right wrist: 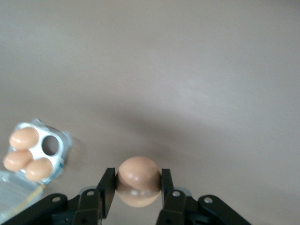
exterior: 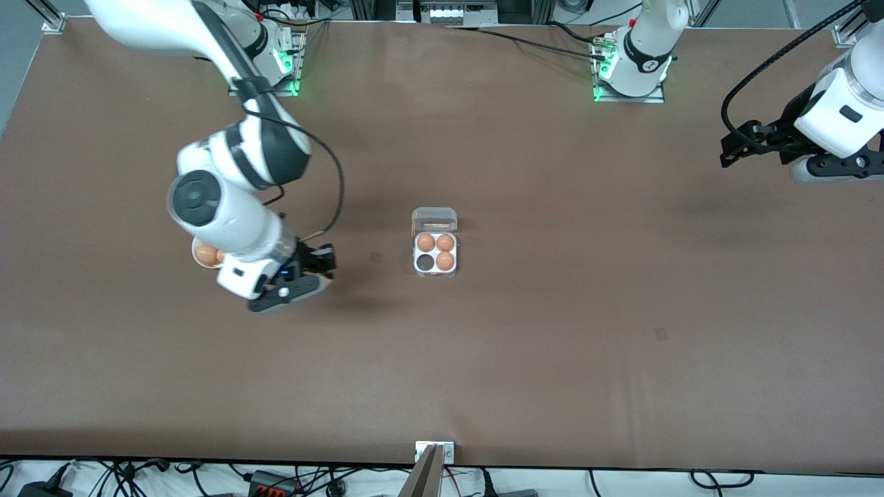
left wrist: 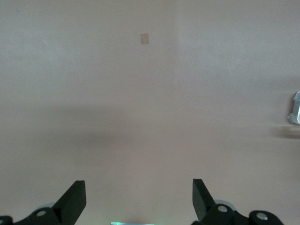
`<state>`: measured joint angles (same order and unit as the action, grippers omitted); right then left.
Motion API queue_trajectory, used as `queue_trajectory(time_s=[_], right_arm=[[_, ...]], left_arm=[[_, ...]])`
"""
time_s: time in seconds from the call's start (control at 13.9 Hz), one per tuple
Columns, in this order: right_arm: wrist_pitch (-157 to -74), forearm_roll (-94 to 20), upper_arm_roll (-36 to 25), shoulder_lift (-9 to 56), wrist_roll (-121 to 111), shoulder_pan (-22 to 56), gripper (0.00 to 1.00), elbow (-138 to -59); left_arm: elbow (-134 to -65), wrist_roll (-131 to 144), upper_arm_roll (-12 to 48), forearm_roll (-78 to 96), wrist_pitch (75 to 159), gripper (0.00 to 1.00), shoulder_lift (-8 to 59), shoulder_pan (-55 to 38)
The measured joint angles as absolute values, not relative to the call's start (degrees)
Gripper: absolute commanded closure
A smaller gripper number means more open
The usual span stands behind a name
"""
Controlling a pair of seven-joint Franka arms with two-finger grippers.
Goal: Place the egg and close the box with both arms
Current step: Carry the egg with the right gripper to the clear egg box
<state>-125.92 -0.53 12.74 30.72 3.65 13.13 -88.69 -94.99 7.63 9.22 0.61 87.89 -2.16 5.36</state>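
My right gripper needs to let go of the tan-orange egg in the empty cell of the clear box point(exterior: 425, 261) point(right wrist: 50, 145).
My right gripper point(exterior: 323, 264) is shut on a tan-orange egg point(right wrist: 138, 181), held above the bare table between the bowl and the box. The egg is hidden in the front view. The clear box point(exterior: 435, 270) sits mid-table with its lid point(exterior: 434, 219) open. It holds three eggs, and the cell point(exterior: 424, 261) nearer the front camera on the right arm's side is empty. The box also shows in the right wrist view point(right wrist: 64, 139). My left gripper point(exterior: 733, 148) is open and empty, up over the left arm's end of the table, with its fingers point(left wrist: 75, 199) wide apart.
Other eggs point(exterior: 206, 255) in a white bowl show under the right arm, mostly hidden by it. Small tape marks point(exterior: 375, 257) lie on the brown table. A metal bracket point(exterior: 434, 452) stands at the table's near edge.
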Motion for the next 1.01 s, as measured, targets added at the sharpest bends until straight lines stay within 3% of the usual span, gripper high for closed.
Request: queue_trajectory(time_s=[0.5,1.01], right_arm=[[-130.93,-0.49,12.75,34.21,17.63,22.62,0.8,-88.38],[-140.12,2.6,12.62,40.12,24.06,26.6,0.8,-88.33]], left_arm=[[-94.98,7.63,9.27,0.61,87.89,0.0,-1.91,5.25],[-94.98,7.63,9.21,0.61,87.87,0.0,-1.88,5.35]])
